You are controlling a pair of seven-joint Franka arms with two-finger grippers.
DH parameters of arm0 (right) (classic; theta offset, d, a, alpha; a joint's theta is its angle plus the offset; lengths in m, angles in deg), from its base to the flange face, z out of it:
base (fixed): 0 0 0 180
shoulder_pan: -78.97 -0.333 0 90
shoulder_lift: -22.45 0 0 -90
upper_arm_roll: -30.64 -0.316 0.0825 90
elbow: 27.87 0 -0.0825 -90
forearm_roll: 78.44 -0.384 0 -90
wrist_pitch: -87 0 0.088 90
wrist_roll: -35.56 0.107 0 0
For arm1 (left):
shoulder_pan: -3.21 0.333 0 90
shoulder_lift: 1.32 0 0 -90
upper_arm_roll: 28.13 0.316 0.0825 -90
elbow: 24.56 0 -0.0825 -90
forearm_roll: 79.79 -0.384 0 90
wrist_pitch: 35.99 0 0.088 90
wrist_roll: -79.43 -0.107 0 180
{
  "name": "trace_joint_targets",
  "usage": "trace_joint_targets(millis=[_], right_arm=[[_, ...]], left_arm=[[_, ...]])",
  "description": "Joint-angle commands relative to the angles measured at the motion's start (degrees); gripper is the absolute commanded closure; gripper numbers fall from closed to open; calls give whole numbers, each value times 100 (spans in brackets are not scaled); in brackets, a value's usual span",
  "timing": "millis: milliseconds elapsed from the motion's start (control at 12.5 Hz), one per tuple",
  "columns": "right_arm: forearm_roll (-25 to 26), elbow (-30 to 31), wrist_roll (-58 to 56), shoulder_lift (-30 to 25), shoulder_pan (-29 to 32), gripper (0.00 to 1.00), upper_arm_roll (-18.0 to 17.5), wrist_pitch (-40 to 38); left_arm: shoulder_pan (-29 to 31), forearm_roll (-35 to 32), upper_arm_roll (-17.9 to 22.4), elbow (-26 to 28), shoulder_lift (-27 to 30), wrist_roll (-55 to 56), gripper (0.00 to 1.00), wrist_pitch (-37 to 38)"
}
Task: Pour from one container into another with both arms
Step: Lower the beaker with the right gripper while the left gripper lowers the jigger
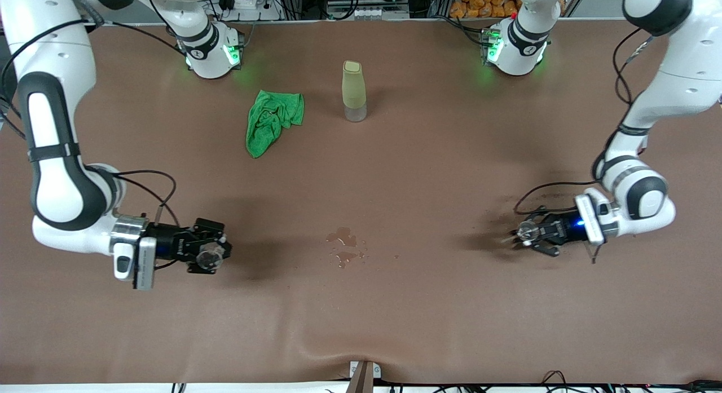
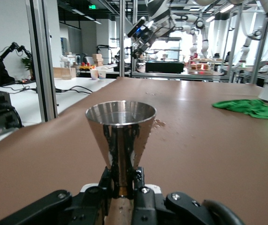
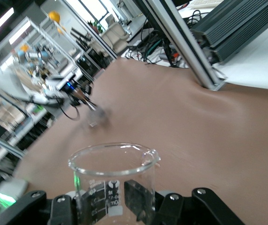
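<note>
My left gripper will let go of the silver metal jigger upright on the bare brown table, well aside from the wet spill (image 1: 522, 218).
My right gripper (image 1: 210, 256) is shut on the small clear glass cup (image 1: 209, 258), which has printed measuring marks (image 3: 106, 197). It holds the cup upright over the table toward the right arm's end. My left gripper (image 1: 527, 233) is shut on the narrow waist of the silver metal jigger (image 1: 527, 231), held upright over the left arm's end. In the left wrist view the jigger's (image 2: 120, 133) mouth faces up above the black fingers (image 2: 144, 190). In the right wrist view the cup's (image 3: 112, 180) rim is round and open at the top. A wide stretch of table separates the two grippers.
A small wet spill (image 1: 345, 246) lies on the brown table (image 1: 428, 303) between the grippers. A tall pale green bottle (image 1: 353, 91) stands nearer the robots' bases, with a crumpled green cloth (image 1: 273, 119) beside it toward the right arm's end.
</note>
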Motion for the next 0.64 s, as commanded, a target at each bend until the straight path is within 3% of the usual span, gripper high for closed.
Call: trace_joint_targets(millis=[0, 160, 559], right_arm=[[398, -89, -1039, 115, 498, 100, -107, -66], [565, -98, -2145, 438, 902, 100, -73, -23], [505, -431, -4442, 1467, 1615, 100, -81, 109]], left_arm=[[352, -537, -57, 22, -157, -325, 100, 277], [572, -967, -39, -4, -324, -440, 100, 286], [670, -1013, -31, 13, -641, -757, 100, 479]])
